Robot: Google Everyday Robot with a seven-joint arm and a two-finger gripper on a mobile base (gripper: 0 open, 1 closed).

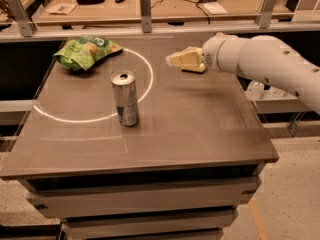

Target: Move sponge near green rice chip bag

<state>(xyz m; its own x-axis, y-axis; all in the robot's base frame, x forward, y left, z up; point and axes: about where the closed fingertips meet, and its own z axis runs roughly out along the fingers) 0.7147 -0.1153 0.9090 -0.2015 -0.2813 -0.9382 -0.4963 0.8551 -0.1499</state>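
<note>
My gripper's fingers are just above the pale yellow sponge [195,70], which lies on the tabletop, and they should next come down and close on it.
The green rice chip bag [85,51] lies crumpled at the table's far left corner. My gripper [176,59] is at the end of the white arm [260,59], which reaches in from the right over the far middle of the table. It hangs in the air and casts a shadow on the tabletop below. A pale yellow block, the sponge [194,68], shows at the gripper's lower edge and lies on the table beneath it, mostly hidden. The gripper and sponge are well to the right of the bag.
A silver and blue drink can [125,99] stands upright left of the table's middle, at the near right edge of a white circle painted on the dark tabletop [200,129]. Metal posts and a cluttered bench run behind the table. A clear object [255,90] sits off the right edge.
</note>
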